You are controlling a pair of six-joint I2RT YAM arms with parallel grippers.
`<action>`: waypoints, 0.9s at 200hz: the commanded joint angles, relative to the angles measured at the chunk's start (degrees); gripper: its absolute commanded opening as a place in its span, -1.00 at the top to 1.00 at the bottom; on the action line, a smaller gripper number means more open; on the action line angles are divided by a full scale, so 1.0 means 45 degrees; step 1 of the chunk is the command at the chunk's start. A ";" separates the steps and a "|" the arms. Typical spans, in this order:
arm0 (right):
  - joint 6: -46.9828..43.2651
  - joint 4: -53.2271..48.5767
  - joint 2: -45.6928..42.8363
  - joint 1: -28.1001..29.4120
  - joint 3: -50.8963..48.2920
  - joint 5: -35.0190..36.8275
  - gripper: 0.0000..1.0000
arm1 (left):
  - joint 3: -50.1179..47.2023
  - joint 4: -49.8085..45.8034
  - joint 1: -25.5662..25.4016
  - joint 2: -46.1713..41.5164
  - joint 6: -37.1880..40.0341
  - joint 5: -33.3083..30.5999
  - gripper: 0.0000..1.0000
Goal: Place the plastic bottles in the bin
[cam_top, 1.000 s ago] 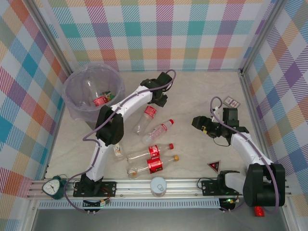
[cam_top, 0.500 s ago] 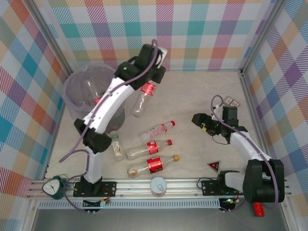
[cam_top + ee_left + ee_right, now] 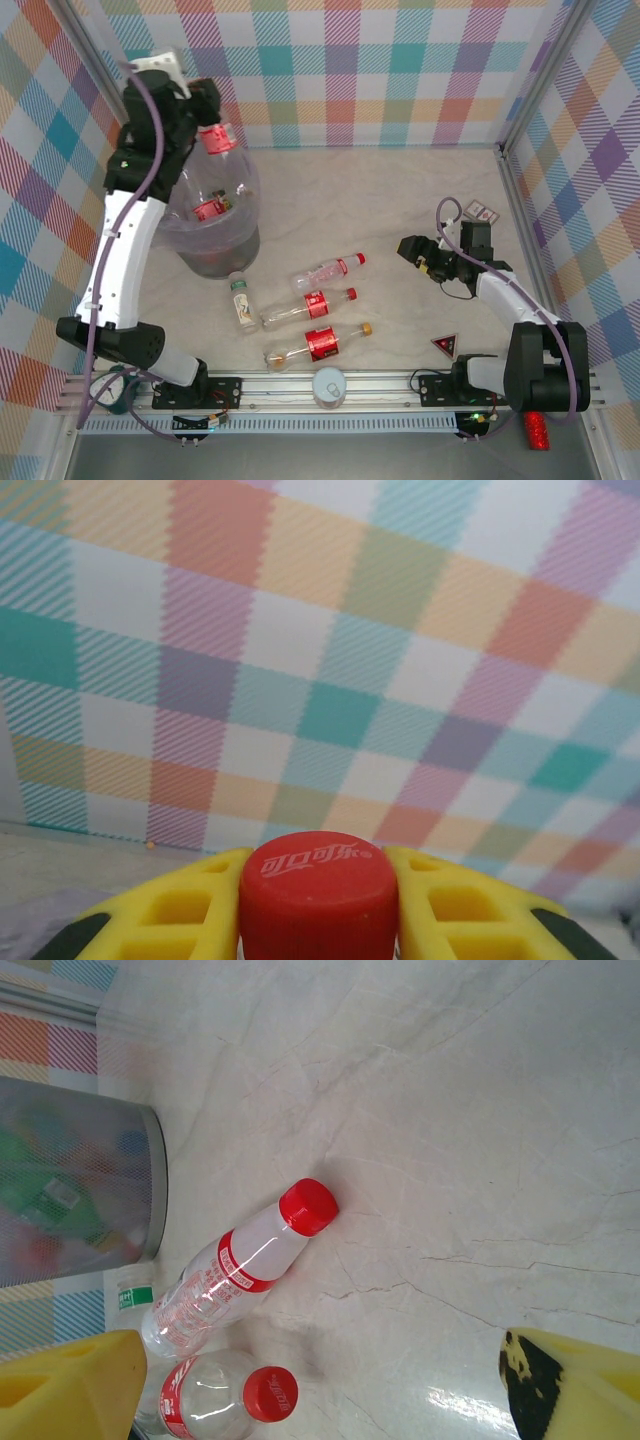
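Note:
Next, my left gripper lets go of the clear bottle inside the pale-purple bin (image 3: 218, 194), where it will be next to the bottle with the red label.
My left gripper (image 3: 205, 128) is raised over the bin (image 3: 165, 190), shut on a clear bottle (image 3: 224, 165) that hangs above the bin's opening. In the left wrist view its red cap (image 3: 318, 890) sits tight between the yellow fingers (image 3: 180, 915). The pale-purple bin holds a red-labelled bottle (image 3: 208, 209). Several bottles lie on the table: a red-capped one (image 3: 328, 270), a second red-capped one (image 3: 305, 308), a yellow-capped one (image 3: 318, 343) and a small white-capped one (image 3: 240, 300). My right gripper (image 3: 412, 250) is open low over the table, right of them. Its view shows two red-capped bottles (image 3: 250, 1260) (image 3: 225, 1400).
A small clock (image 3: 112, 388) and a white round lid (image 3: 329, 385) sit on the front rail. A red triangle (image 3: 445, 346) and a small card (image 3: 483, 212) lie near the right arm. A red glittery stick (image 3: 538, 438) lies at the front right. Checked walls enclose the table.
The left arm lifted the red-capped bottle off the table and swung it left and up, from the middle back to above the bin. The right arm barely moved.

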 commanded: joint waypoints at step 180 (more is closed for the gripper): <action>-0.0380 -0.0014 -0.0141 0.0183 -0.0106 -0.0159 -0.81 | -0.6391 0.1409 0.2079 -0.1624 0.1457 0.0693 1.00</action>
